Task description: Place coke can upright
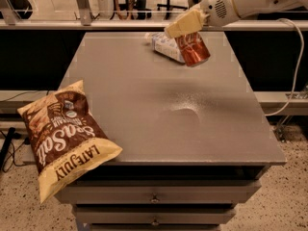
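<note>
Next, I release the coke can upright on the shiny patch of the grey table (189,109), nearer than the bottle.
The red coke can (193,49) with white script hangs tilted above the far part of the grey table (144,105), its silver bottom rim pointing down and to the right. My gripper (187,29), with pale yellow fingers (182,24), comes in from the upper right on the white arm (240,1) and is shut on the can's upper end. The can is held well above the tabletop, in front of a clear plastic bottle.
A clear plastic bottle with a pale label (164,46) lies on its side at the table's far edge, right behind the can. A brown Late July chip bag (65,136) overhangs the front left corner. Drawers (154,196) sit below. A cable (288,90) hangs at right.
</note>
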Robot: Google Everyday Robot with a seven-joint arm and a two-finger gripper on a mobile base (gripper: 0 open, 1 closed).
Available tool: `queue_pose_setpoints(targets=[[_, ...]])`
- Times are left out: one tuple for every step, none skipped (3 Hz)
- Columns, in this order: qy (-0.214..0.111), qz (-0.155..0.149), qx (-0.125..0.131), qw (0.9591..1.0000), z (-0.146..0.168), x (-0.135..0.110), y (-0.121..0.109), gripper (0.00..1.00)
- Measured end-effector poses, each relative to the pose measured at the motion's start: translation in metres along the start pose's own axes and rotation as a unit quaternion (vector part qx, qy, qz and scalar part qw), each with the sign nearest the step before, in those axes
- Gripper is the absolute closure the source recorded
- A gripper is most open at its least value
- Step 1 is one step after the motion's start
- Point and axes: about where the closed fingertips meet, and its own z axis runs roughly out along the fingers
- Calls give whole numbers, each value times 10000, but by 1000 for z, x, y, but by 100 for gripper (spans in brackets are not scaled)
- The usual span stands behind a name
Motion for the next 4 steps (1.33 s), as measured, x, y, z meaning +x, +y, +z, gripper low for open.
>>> queue_pose_setpoints(targets=[[-301,-39,-182,9994,1,-9,2,100],[-1103,-223,-641,9916,5,4,20,100],[-1593,-618,-939,9808,4,31,39,100],[-2073,-836,-1149,9679,3,56,47,100]])
